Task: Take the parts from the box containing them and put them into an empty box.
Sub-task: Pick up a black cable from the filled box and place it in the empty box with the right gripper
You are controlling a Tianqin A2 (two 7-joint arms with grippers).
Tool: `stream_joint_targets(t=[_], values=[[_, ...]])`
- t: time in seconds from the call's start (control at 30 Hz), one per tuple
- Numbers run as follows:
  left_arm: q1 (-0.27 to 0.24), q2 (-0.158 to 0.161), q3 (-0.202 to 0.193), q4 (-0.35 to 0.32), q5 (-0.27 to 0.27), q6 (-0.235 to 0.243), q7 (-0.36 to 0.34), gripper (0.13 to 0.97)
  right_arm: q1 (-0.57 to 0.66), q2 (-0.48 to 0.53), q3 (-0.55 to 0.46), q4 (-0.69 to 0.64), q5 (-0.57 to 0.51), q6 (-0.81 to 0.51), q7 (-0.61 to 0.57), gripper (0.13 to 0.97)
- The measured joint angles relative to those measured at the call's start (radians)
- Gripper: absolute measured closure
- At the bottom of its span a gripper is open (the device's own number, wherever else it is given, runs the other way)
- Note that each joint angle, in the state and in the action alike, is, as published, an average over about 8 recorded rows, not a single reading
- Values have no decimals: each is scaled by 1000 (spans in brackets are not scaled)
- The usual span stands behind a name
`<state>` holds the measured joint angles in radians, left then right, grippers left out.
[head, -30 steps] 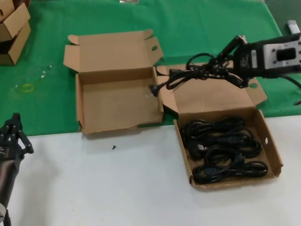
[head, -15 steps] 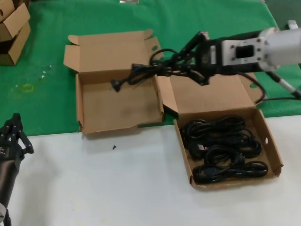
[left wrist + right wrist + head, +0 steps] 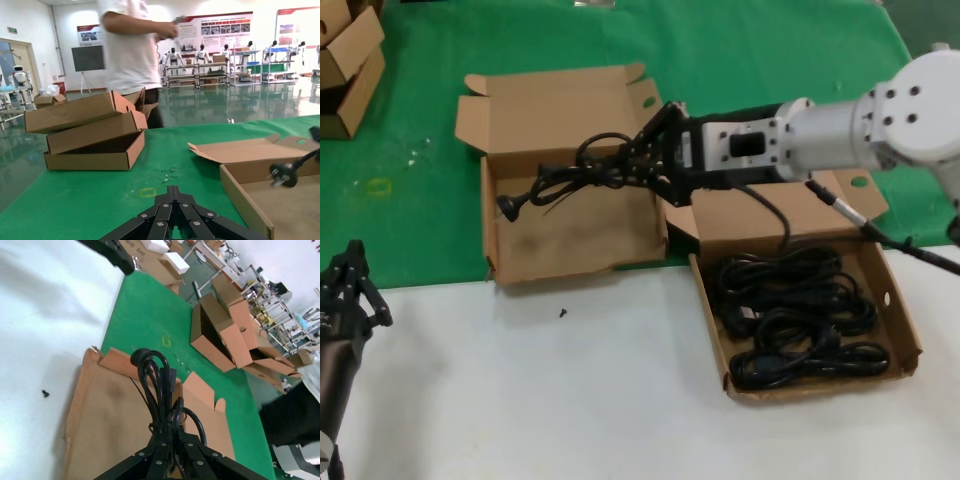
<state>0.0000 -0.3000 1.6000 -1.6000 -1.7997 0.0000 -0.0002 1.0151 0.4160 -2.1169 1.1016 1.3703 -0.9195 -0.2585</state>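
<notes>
Next, my right gripper lets go of the black power cord on the bottom of the empty box, closer to its open lid (image 3: 580, 203) (image 3: 146, 438). The cord is now held above that box.
The empty box (image 3: 570, 230) lies open on the green cloth, left of centre. My right gripper (image 3: 642, 165) is shut on a coiled black power cord (image 3: 582, 172) and holds it above that box, its plug (image 3: 510, 205) dangling toward the left wall. The right wrist view shows the cord (image 3: 152, 370) gripped at the right gripper (image 3: 170, 432) over the box floor (image 3: 110, 415). The box containing the parts (image 3: 905, 330) sits to the right with several cords (image 3: 790, 310) inside. My left gripper (image 3: 350, 275) is parked at the near left, shut (image 3: 173, 192); its view catches the hanging plug (image 3: 282, 172).
Smaller stacked brown cartons (image 3: 345, 60) stand at the far left, also seen as cartons (image 3: 90, 135) with a person (image 3: 132, 45) behind them. A small black screw (image 3: 562, 313) lies on the white table (image 3: 520, 400) in front of the empty box.
My right gripper has carried the cord leftward, from above the full box's lid to above the empty box. The left arm has not moved.
</notes>
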Motion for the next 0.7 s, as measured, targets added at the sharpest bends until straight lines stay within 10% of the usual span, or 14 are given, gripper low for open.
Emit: stream_joint_targets(t=[0.7], values=[[0,0,0,0,0,0,0,955,59,-214,-2,-417,40,145,-330,937]])
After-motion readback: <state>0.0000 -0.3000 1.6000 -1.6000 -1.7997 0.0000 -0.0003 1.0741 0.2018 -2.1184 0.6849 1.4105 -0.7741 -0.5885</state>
